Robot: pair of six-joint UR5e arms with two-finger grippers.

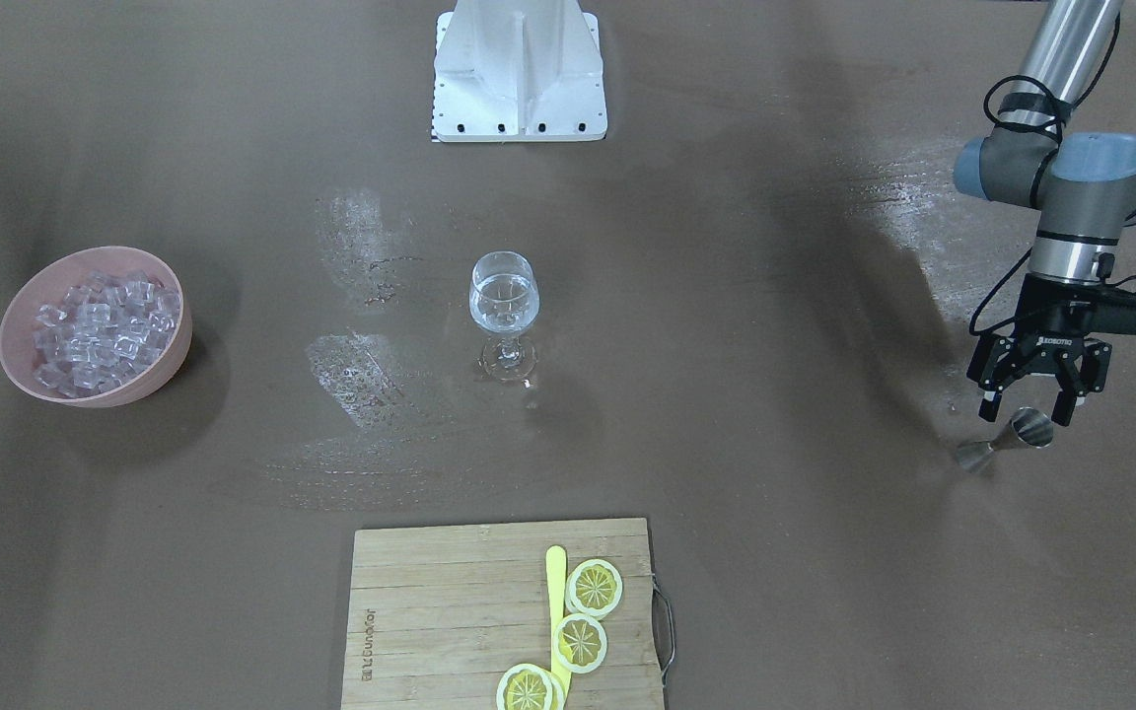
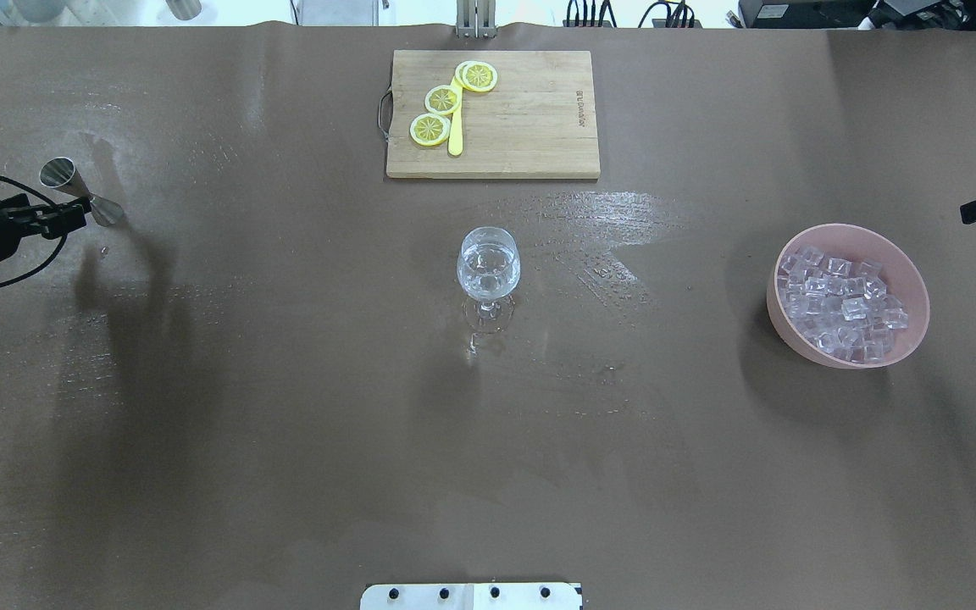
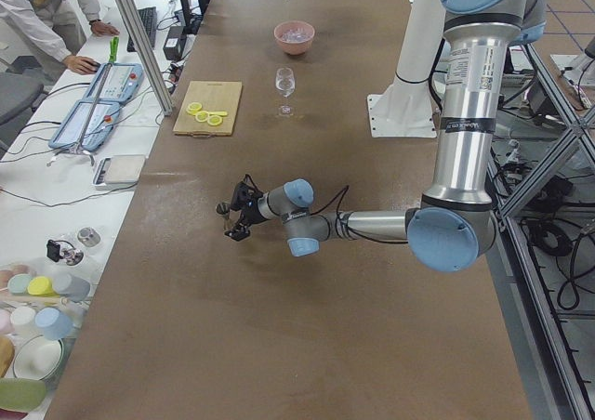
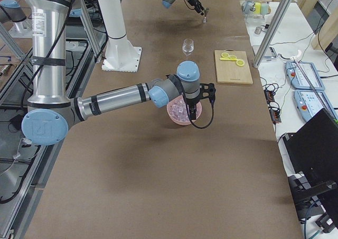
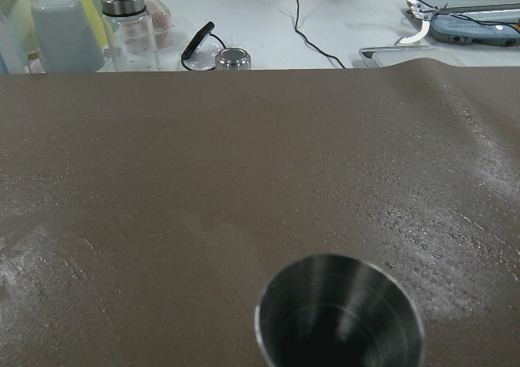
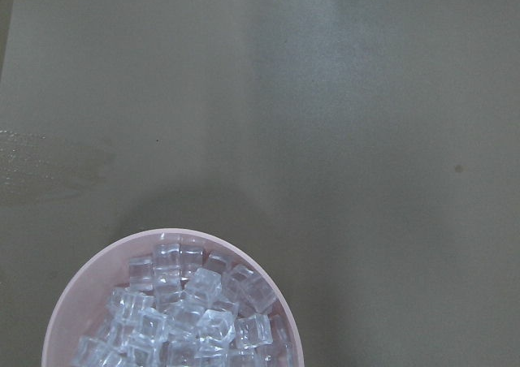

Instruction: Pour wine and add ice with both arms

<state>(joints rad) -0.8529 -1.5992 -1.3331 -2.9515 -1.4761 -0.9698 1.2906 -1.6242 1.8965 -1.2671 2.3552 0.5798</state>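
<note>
The wine glass still needs ice, so my right gripper needs to grab an ice cube near the middle of the pink bowl (image 1: 95, 316).
The wine glass (image 1: 504, 296) stands mid-table and holds clear wine (image 1: 503, 306); it also shows in the overhead view (image 2: 488, 264). The ice (image 1: 100, 330) fills a pink bowl (image 1: 174, 360), also seen in the overhead view (image 2: 844, 301) and the right wrist view (image 6: 187, 318). My left gripper (image 1: 1029, 402) is open, just above a steel jigger (image 1: 1007, 441) that stands on the table; the jigger's empty mouth (image 5: 340, 314) fills the bottom of the left wrist view. My right gripper (image 4: 192, 113) hangs over the ice bowl (image 4: 177, 115); it is open.
A wooden cutting board (image 1: 430, 611) with three lemon slices (image 1: 580, 641) and a yellow tool (image 1: 556, 592) lies at the operators' edge. The white base block (image 1: 519, 74) stands at the robot's edge. Wet patches lie around the glass. Cups and bottles stand beyond the operators' edge (image 5: 122, 26).
</note>
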